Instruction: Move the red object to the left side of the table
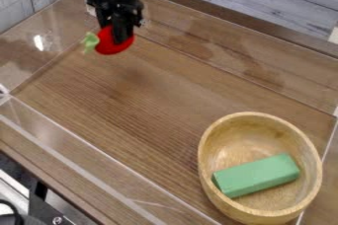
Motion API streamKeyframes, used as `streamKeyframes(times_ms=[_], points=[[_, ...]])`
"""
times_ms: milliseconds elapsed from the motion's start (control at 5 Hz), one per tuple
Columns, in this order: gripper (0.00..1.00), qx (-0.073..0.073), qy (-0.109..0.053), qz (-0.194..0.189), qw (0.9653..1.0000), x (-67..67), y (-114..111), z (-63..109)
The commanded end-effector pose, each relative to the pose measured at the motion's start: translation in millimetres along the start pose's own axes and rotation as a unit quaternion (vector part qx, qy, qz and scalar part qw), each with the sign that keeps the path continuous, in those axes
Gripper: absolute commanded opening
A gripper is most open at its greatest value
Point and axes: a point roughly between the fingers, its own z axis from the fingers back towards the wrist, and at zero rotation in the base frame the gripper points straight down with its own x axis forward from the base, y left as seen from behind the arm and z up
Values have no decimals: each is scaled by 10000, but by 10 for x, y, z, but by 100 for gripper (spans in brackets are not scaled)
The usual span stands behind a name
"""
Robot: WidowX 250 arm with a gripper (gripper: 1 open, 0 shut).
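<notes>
The robot's gripper will release the red object on the brown table point(83, 54) beside the acrylic wall, near the clear bracket.
The red object point(115, 42), a small glossy red toy fruit with a light-green leafy stem sticking out to its left, hangs just above the brown wood-grain table point(158, 101) at the far left. My black gripper point(118, 34) points straight down and is shut on the red object from above. Its fingers cover the fruit's top. Fruit and gripper are close to the left acrylic wall.
A round light wooden bowl point(215, 160) stands at the front right with a green rectangular block point(258, 177) lying in it. Low clear acrylic walls point(40, 46) edge the table, and a clear bracket stands at the back left corner.
</notes>
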Motion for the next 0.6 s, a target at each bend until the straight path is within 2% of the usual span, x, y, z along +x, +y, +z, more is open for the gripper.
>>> streamKeyframes(times_ms=[0, 200, 400], points=[[0, 213, -206, 125, 9995, 64, 270, 65], [0, 198, -154, 213, 9995, 56, 416, -52], [0, 81, -95, 226, 9997, 49, 491, -157]])
